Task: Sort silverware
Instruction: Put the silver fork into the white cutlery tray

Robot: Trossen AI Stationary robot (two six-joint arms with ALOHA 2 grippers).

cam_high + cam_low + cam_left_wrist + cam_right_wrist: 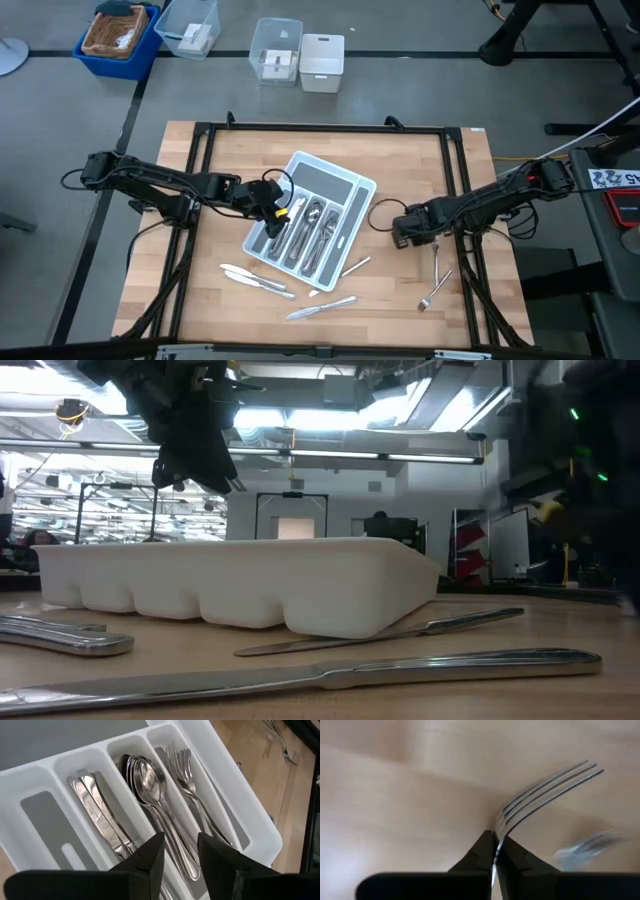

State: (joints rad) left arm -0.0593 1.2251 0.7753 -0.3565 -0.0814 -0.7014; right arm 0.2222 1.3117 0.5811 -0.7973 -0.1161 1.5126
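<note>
My right gripper is going to let go of the fork on top of the forks in the light grey tray [322,242], beside the spoons.
The light grey tray [345,190] sits mid-table at a slant. Its slots hold knives [102,817], spoons [147,777] and forks [182,765]. My left gripper [180,845] hovers open over the tray's left part [282,210], above the spoon slot, holding nothing. My right gripper [405,228] is right of the tray, shut on a fork [555,777]. Loose pieces lie flat on the wood: knives [245,272] [322,308] near the front edge, forks [437,258] [432,295] at the right. My right gripper pinches the fork at its neck [496,837], just behind the tines, between the two fingertips. The fingers [480,852] point down toward the table. The tines [570,772] stick out past the fingertips over the wood; the handle is hidden by the gripper.
The low view shows the tray's near wall [230,590] with long knives [330,675] [400,632] in front of it. A black frame [200,150] borders the wooden table. Bins [120,35] [300,55] stand on the floor beyond the far edge.
</note>
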